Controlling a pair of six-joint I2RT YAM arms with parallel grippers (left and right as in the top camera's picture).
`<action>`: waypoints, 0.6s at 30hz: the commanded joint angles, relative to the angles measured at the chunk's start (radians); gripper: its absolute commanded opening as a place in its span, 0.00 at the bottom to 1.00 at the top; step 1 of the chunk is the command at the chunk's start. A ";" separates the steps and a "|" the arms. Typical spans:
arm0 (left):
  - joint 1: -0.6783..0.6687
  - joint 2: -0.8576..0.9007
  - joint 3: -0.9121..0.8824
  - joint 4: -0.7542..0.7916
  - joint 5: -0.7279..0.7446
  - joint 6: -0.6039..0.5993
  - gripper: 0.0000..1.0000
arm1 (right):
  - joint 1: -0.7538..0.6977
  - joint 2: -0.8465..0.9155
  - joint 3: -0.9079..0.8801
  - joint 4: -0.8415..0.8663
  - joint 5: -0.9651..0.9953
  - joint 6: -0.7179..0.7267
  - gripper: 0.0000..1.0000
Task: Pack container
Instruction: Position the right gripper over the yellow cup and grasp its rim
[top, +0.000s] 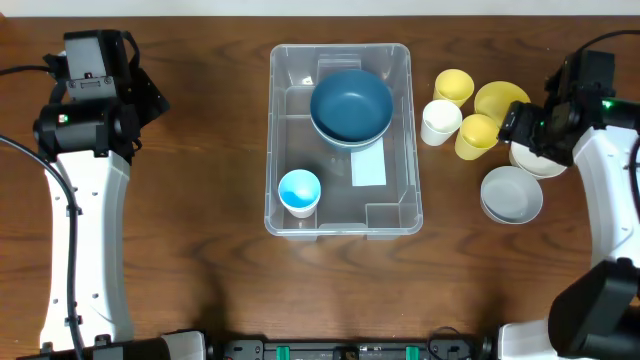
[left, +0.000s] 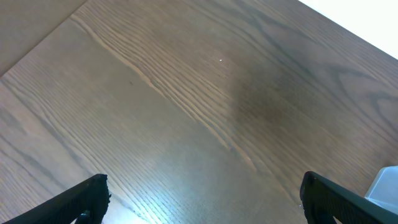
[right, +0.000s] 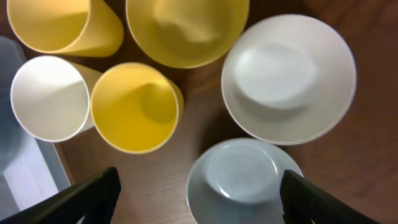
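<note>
I should move my right gripper to the near yellow cup next and close it on the cup's rim (top: 497, 131) (right: 176, 115), on the side toward the white bowl.
The container (top: 275, 150) is a large clear bin at the table's middle. It holds a dark blue bowl (top: 351, 103) at the far end, a light blue cup (top: 299, 190) at the near left, and a white label (top: 368, 163) on its base. My right gripper (top: 515, 125) is open and empty above the cluster of dishes to the right. In the right wrist view its fingers (right: 199, 199) straddle a grey bowl (right: 242, 180). My left gripper (top: 150, 100) is open and empty over bare wood at the far left, which the left wrist view (left: 205, 202) also shows.
Right of the bin stand two yellow cups (top: 454, 86) (top: 477, 135), a white cup (top: 440, 121), a yellow bowl (top: 503, 98), a white bowl (top: 535, 160) and the grey bowl (top: 511, 193). A bin corner shows in the left wrist view (left: 385, 183).
</note>
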 joint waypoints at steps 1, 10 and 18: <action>0.004 -0.002 0.017 -0.003 -0.021 -0.005 0.98 | -0.002 0.029 -0.006 0.013 -0.026 -0.025 0.83; 0.004 -0.002 0.017 -0.003 -0.021 -0.005 0.98 | -0.002 0.079 -0.047 0.077 -0.031 -0.035 0.80; 0.004 -0.002 0.017 -0.003 -0.021 -0.005 0.98 | -0.002 0.079 -0.170 0.224 -0.075 -0.035 0.68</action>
